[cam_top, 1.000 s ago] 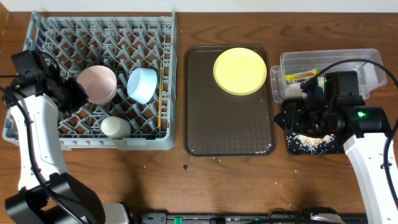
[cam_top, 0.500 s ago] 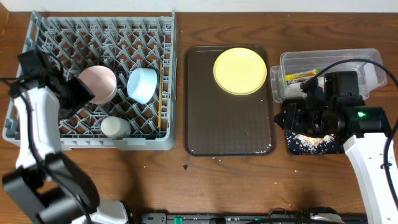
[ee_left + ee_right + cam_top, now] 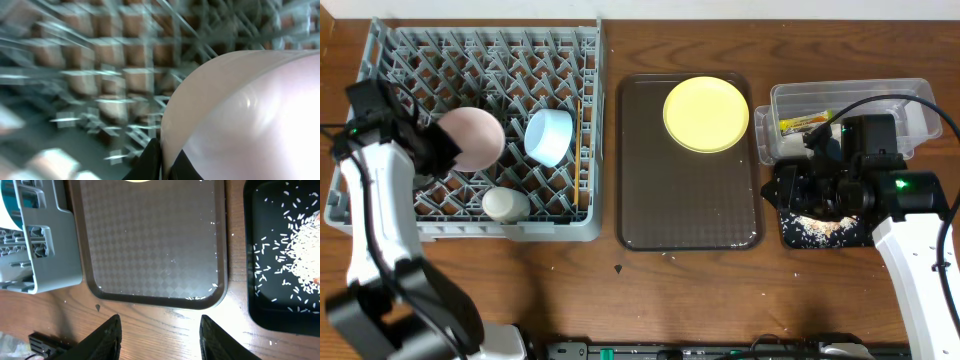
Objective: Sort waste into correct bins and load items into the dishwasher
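Observation:
The robot's left gripper will release the light pink bowl in the grey dish rack [image 3: 475, 141] next to the light blue bowl.
My left gripper [image 3: 438, 148] is shut on the rim of the white bowl [image 3: 472, 137], which has a pinkish tint, and holds it tilted over the grey dish rack [image 3: 480, 50]. In the left wrist view the fingers [image 3: 162, 160] pinch the bowl's edge [image 3: 250, 115]. The light blue bowl [image 3: 549, 135], pale cup [image 3: 506, 205] and chopsticks [image 3: 579, 150] sit in the rack. The yellow plate [image 3: 706, 114] lies on the brown tray [image 3: 690, 200]. My right gripper [image 3: 160, 335] is open and empty, by the brown tray's right edge. The wrapper [image 3: 803, 123] lies in the clear tub [image 3: 910, 100]. Rice scraps [image 3: 300, 245] lie in the black tray [image 3: 260, 315].
The brown serving tray [image 3: 150, 245] holds a few stray rice grains near its front edge. The rack's corner [image 3: 45, 255] shows at the left of the right wrist view. The right arm [image 3: 860, 190] lies across the black tray [image 3: 790, 235].
The left gripper has moved the white bowl slightly left, and the bowl faces much as before. The right arm has not moved.

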